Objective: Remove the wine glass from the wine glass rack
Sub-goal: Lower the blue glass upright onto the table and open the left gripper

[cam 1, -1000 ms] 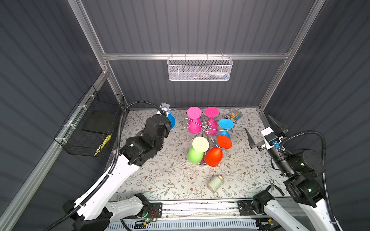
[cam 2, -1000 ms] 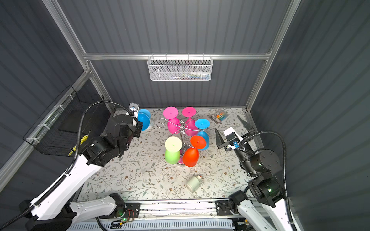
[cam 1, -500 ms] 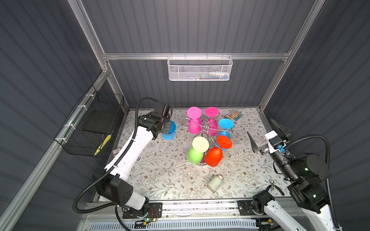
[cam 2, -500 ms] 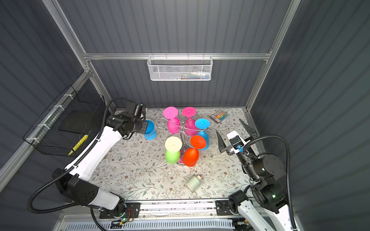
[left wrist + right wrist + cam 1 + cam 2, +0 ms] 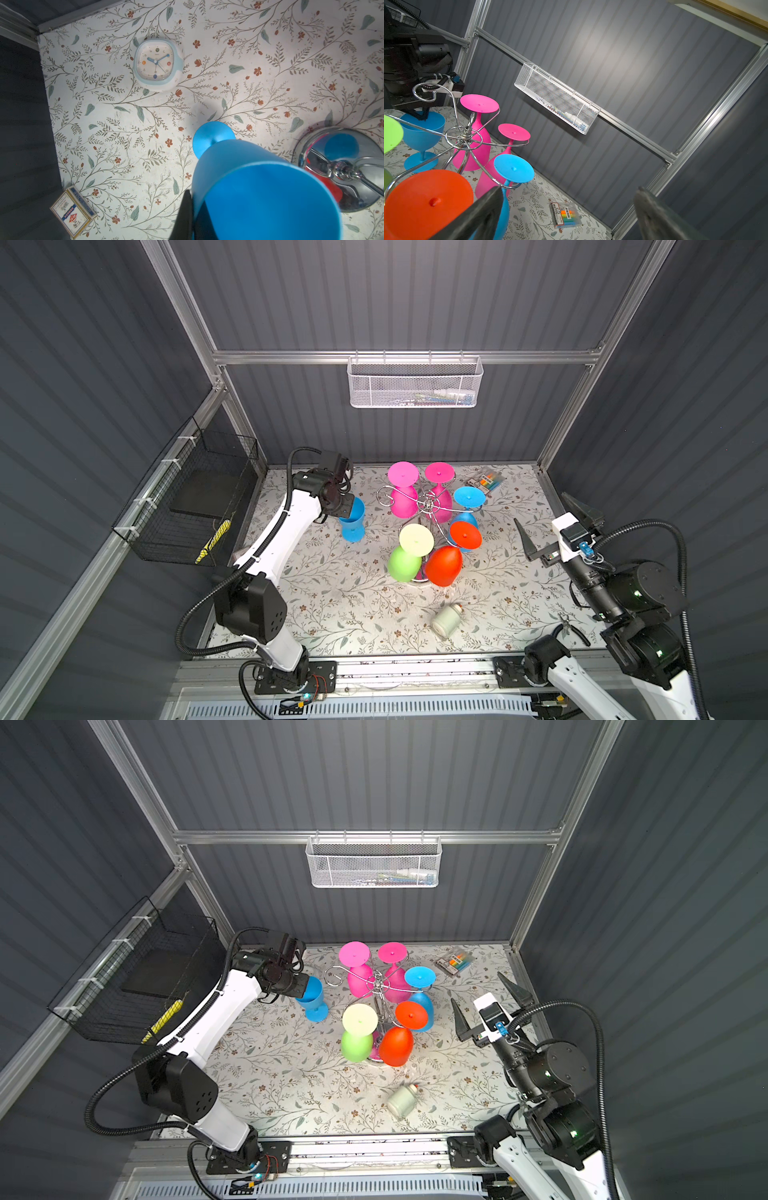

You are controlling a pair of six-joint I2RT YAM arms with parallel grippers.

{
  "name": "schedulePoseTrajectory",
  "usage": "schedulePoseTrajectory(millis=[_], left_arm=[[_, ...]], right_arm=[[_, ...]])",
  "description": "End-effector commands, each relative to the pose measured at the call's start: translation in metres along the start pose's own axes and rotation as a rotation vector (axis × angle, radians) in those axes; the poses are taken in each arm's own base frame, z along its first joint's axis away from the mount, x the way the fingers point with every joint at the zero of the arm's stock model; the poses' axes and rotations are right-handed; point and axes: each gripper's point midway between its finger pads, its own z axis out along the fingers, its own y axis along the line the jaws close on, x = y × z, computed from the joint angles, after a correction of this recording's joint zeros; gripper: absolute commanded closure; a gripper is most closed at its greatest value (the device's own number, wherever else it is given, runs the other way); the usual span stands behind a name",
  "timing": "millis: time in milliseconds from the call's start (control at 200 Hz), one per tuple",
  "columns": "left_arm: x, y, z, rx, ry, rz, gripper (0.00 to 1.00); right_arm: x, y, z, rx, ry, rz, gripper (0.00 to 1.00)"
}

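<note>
The robot's left gripper needs to release the blue wine glass on the floral table (image 5: 355, 537) (image 5: 212, 132) between the small clock and the rack.
A blue wine glass (image 5: 353, 523) (image 5: 314, 1001) stands upright left of the wine glass rack (image 5: 428, 504) (image 5: 377, 982), its foot down at the floral table. My left gripper (image 5: 347, 508) (image 5: 302, 988) is shut on the glass's rim, one finger inside the bowl and one outside. In the left wrist view the blue wine glass (image 5: 259, 187) fills the space by the left gripper (image 5: 192, 193). Several coloured glasses hang upside down on the chrome rack (image 5: 465, 133). My right gripper (image 5: 539, 507) (image 5: 476, 987) (image 5: 569, 189) hangs open to the right of the rack, holding nothing.
A small clock (image 5: 158, 64) and a card box (image 5: 72, 216) lie left of the glass. A white bottle (image 5: 446, 618) lies near the front, a marker pack (image 5: 488, 481) at the back right. A black wire basket (image 5: 195, 497) lines the left wall; a white mesh basket (image 5: 415, 383) hangs behind.
My left arm has swung down from a raised pose and lowered the blue glass to the table left of the rack. The right arm has drifted slightly right, still open.
</note>
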Motion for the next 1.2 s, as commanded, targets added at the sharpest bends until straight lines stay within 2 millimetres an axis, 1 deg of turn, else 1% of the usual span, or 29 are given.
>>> schedulePoseTrajectory(millis=[0,205,405,675,825,920,996,1196], left_arm=[[-0.008,-0.001,0.005,0.045,-0.008,0.001,1.00],[-0.002,-0.001,0.027,0.065,0.020,-0.019,1.00],[-0.003,0.003,0.043,0.084,0.049,-0.027,1.00],[-0.008,0.007,0.057,0.083,0.067,-0.018,1.00],[-0.009,0.005,0.058,0.090,0.067,-0.022,1.00],[-0.009,0.005,0.058,0.092,0.067,-0.029,0.90],[-0.010,0.004,0.058,0.100,0.065,-0.034,0.85],[-0.018,0.003,0.052,0.112,0.034,-0.055,0.64]], right_arm=[[-0.004,-0.005,-0.006,0.015,-0.004,0.018,0.01],[-0.003,-0.003,-0.006,0.007,0.001,0.017,0.01],[-0.001,-0.002,-0.005,0.001,0.009,0.021,0.01],[0.000,-0.001,-0.006,-0.003,0.014,0.031,0.01],[0.000,-0.001,-0.006,-0.003,0.015,0.033,0.01],[0.002,0.000,-0.006,-0.004,0.020,0.033,0.01],[0.002,0.000,-0.006,-0.004,0.023,0.031,0.01],[0.004,0.002,-0.005,-0.010,0.029,0.033,0.01]])
